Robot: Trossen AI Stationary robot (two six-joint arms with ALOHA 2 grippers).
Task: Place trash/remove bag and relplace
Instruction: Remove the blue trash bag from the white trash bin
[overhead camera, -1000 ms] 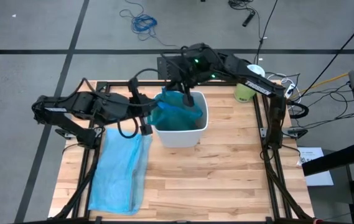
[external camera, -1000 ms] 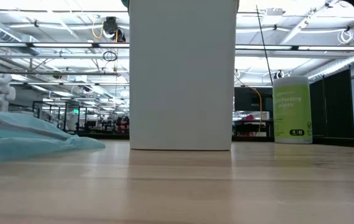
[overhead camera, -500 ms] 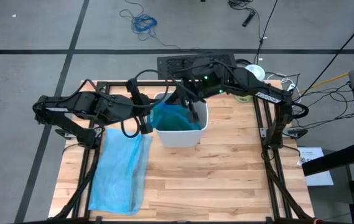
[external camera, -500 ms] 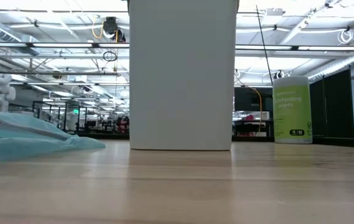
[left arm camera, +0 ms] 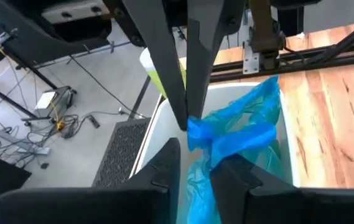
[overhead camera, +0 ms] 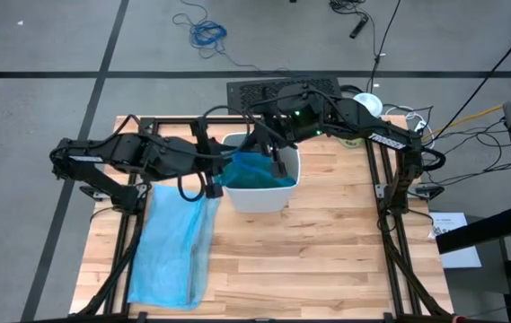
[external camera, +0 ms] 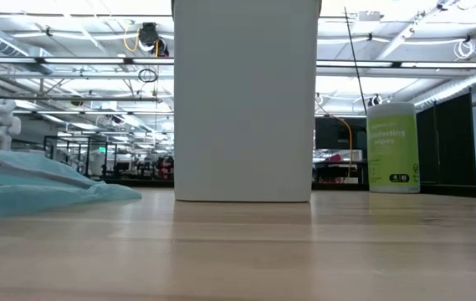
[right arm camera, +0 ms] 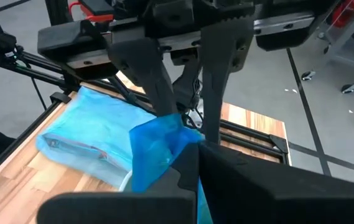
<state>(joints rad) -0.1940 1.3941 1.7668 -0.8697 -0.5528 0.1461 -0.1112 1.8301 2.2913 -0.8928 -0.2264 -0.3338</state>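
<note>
The bag's bunched top is off-center at my left gripper's finger, so I should open my left gripper wider and close it on the bag (left arm camera: 206,138) below my right gripper.
A white bin (overhead camera: 259,193) stands mid-table with the teal-green bag (overhead camera: 253,170) in it. My right gripper (overhead camera: 276,161) reaches in from the far right and is shut on the bag's bunched top over the bin. My left gripper (left arm camera: 195,155) comes from the table's left and is open. Its fingers (right arm camera: 158,93) stand on either side of the same bunched top, just below the right gripper (left arm camera: 188,118). The pale blue replacement bag (overhead camera: 174,242) lies flat on the table's left side. No trash shows. My right gripper pinches the bag's gathered top (left arm camera: 195,127) between its two fingers, several crumpled layers together. The fingers slant down from the far side. The rest of the bag (left arm camera: 245,124) hangs slack below them into the bin. I cannot tell whether my left gripper touches the bag.
A green canister (external camera: 392,146) stands at the far right of the table, partly under the right arm (overhead camera: 354,121). The near half of the wooden tabletop (overhead camera: 309,260) lies bare right of the pale blue bag. Black frame rails (overhead camera: 390,197) run along both sides of the table.
My right gripper has swung a little toward the table's near edge over the bin, taking the bag's bunched top with it, then kept still. The bag now sits lower and narrower in the bin than a second ago.
</note>
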